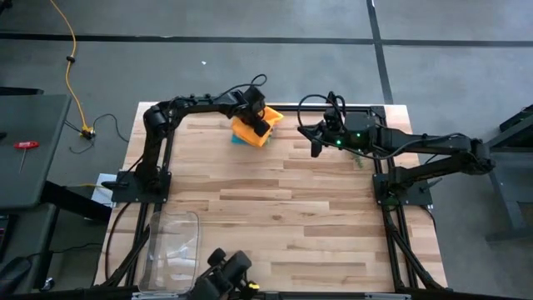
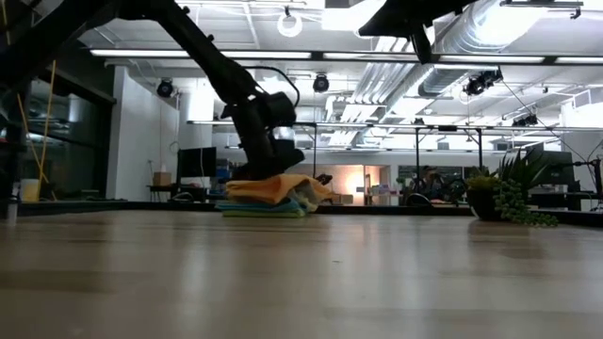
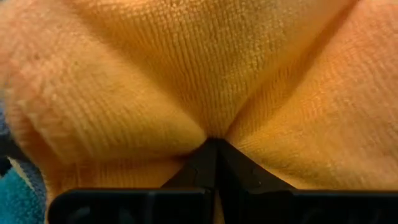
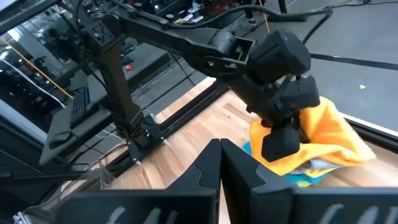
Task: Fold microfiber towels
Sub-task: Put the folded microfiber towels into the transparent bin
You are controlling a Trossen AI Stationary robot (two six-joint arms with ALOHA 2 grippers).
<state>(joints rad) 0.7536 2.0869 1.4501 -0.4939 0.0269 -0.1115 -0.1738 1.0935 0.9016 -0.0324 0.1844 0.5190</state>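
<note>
The left gripper will release the orange towel, along with its stack, on the bare wood at the table's middle [image 1: 266,188]. The orange towel now lies near the table's far edge.
A stack of microfiber towels [image 1: 250,133] lies near the table's far edge, middle. The orange towel [image 3: 186,74] is on top, bunched and humped [image 2: 278,188]. A teal one [image 3: 15,199] peeks out beneath it, and a lime green one [image 2: 259,214] lies at the bottom. My left gripper [image 1: 260,123] is down on the orange towel, shut. My right gripper [image 1: 316,146] hangs shut in the air to the right of the stack, pointing at it [image 4: 221,149], with nothing in it. My left gripper pinches a pucker in the orange towel's top surface [image 3: 211,127] between its shut fingertips; creases run out from there. How many layers it has cannot be told. The fingers come steeply from above, slanting toward the far edge. The towel rests on the stack [image 4: 336,134].
A clear plastic tray [image 1: 171,246] sits at the near left corner. A small green plant [image 2: 509,193] stands by the right edge under my right arm. Bare wood stretches across the table's middle and near side.
</note>
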